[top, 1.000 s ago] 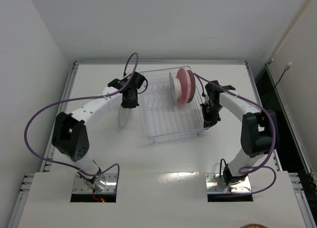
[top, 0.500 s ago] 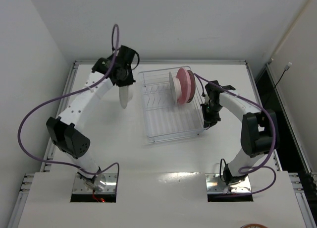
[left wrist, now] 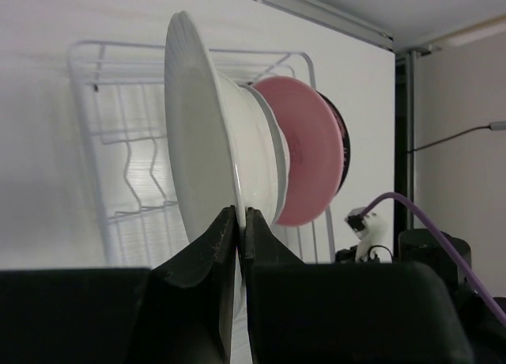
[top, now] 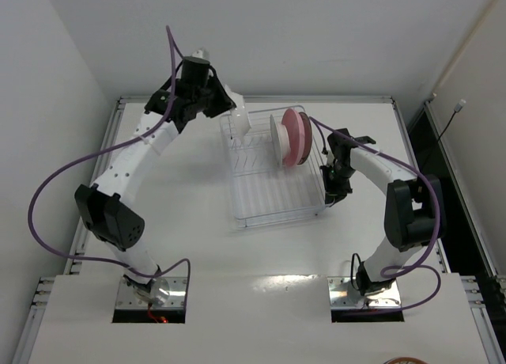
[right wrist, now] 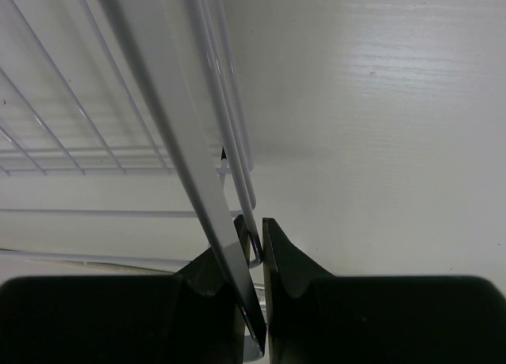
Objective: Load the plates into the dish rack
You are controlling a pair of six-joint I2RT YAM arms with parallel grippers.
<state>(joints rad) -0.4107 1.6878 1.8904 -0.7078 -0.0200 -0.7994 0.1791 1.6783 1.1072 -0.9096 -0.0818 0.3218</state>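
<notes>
My left gripper is going to release the whitish plate upright in the dish rack's empty slot (top: 255, 149) next to the white plate.
My left gripper (top: 228, 108) is shut on the rim of an opaque white plate (top: 240, 119), held upright on edge above the far left corner of the dish rack (top: 273, 210). In the left wrist view this plate (left wrist: 194, 134) stands between the closed fingers (left wrist: 239, 219). Behind it, a white plate (left wrist: 262, 162), the pink plate (left wrist: 312, 158) and a dark-rimmed plate (left wrist: 341, 130) stand upright in the rack (left wrist: 107, 154). From above, the pink plate (top: 297, 137) and white plate (top: 276, 138) sit in the far slots. My right gripper (top: 335, 191) is shut on the rack's right rim wire (right wrist: 237, 142).
The near half of the rack holds no plates. The table's raised frame edge (top: 261, 100) and the back wall lie just beyond the rack. Purple cables (top: 55, 190) loop off both arms. A dark gap (top: 443, 166) runs along the table's right side.
The left arm has lifted the white plate from beside the rack's left side, up and rightward to above the rack's far left corner. The right arm has not moved.
</notes>
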